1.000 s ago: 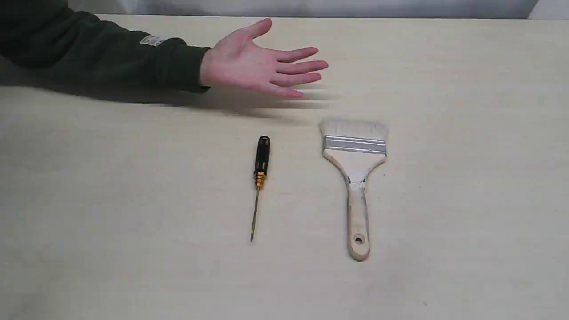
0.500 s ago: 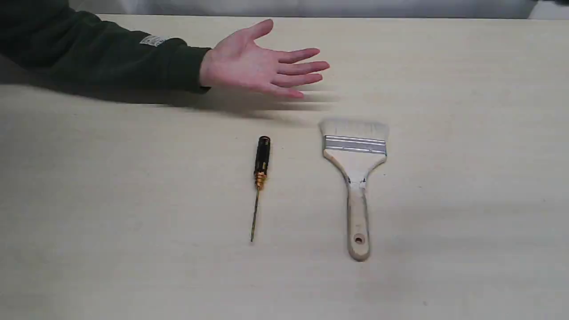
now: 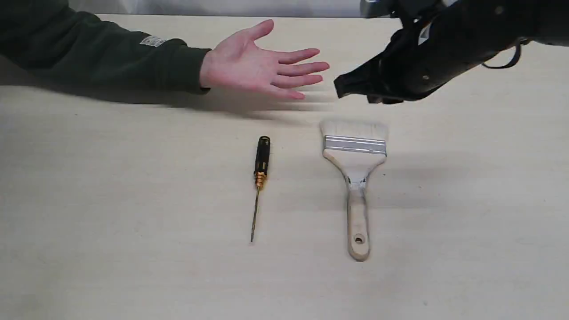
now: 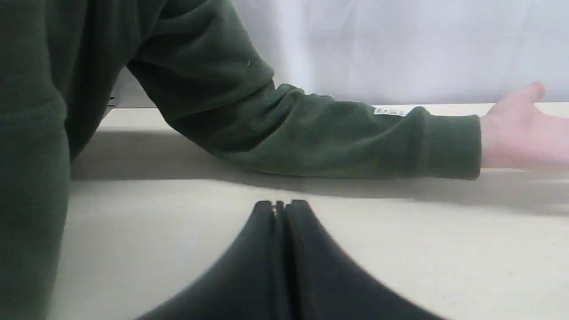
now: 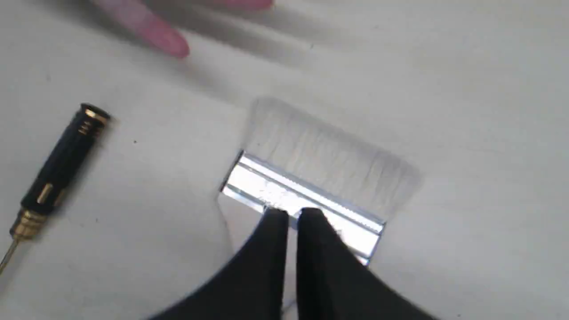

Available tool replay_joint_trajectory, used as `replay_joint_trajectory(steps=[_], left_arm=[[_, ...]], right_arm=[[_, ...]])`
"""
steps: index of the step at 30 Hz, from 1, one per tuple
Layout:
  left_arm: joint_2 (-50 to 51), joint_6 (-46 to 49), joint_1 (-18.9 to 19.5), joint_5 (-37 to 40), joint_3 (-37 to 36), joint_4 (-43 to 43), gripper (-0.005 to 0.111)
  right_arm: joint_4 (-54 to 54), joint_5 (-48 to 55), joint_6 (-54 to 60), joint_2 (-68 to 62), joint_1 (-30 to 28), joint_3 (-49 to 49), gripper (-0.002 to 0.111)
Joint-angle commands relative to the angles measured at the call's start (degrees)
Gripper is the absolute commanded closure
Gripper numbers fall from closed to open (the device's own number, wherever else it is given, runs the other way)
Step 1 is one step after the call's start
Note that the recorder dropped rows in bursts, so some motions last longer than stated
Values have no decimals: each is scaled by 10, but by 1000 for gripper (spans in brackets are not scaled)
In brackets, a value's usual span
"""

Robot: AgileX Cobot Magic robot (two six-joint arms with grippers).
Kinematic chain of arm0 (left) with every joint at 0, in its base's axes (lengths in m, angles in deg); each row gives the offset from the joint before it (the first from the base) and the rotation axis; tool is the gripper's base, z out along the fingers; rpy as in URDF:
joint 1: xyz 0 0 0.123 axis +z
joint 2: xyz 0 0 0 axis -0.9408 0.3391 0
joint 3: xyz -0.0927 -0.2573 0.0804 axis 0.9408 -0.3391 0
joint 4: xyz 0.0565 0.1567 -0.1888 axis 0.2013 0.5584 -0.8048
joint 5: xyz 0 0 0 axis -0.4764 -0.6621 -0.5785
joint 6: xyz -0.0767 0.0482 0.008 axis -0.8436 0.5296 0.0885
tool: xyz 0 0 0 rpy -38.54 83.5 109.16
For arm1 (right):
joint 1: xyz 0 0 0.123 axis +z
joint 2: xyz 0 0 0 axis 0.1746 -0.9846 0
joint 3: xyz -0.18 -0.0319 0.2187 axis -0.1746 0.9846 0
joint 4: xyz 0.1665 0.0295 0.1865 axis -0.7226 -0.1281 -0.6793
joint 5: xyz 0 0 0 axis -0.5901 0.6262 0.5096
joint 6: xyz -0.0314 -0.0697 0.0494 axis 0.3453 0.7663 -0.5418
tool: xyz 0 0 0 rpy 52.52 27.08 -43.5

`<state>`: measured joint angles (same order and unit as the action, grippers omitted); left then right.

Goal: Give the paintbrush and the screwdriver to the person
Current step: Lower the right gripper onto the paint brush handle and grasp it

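Next, I should close my right gripper on the paintbrush handle's narrow neck (image 3: 357, 188), just where the wood starts widening toward the bristles.
The paintbrush (image 3: 355, 151) lies flat on the table, bristles toward the person, handle hole nearest the front. Left of it lies the screwdriver (image 3: 261, 160), black handle away, thin shaft toward the front. The person's hand (image 3: 258, 66) rests palm-up behind both tools. My right gripper (image 3: 343, 86) hangs in the air just beyond the bristles. In the right wrist view the right gripper (image 5: 293, 214) is shut, empty, over the brush's ferrule (image 5: 302, 200), with the screwdriver (image 5: 62, 164) off to one side. My left gripper (image 4: 280, 204) is shut and empty, low over the table near the sleeve (image 4: 311, 133).
The pale wooden table (image 3: 133, 222) carries only the two tools. The person's dark green sleeve (image 3: 111, 58) runs along the back left. A white wall (image 4: 400, 44) stands behind the table. My right arm (image 3: 453, 40) reaches in from the back right.
My right arm has come into the exterior view from the upper right and now hovers above the brush's bristle end. The hand and both tools have stayed where they were.
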<state>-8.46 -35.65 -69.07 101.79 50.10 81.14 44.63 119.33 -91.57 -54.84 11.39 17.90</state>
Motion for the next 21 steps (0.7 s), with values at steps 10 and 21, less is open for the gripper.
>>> replay_joint_trajectory(steps=[10,21], left_arm=[[-1,-1,-5,-6,-1,-2,107],[-1,-1,-5,-6,-1,-2,107]], right_arm=[[-57,58,-6,-78,7,-11,49],[-122,109,-4,-101,7,-11,46]])
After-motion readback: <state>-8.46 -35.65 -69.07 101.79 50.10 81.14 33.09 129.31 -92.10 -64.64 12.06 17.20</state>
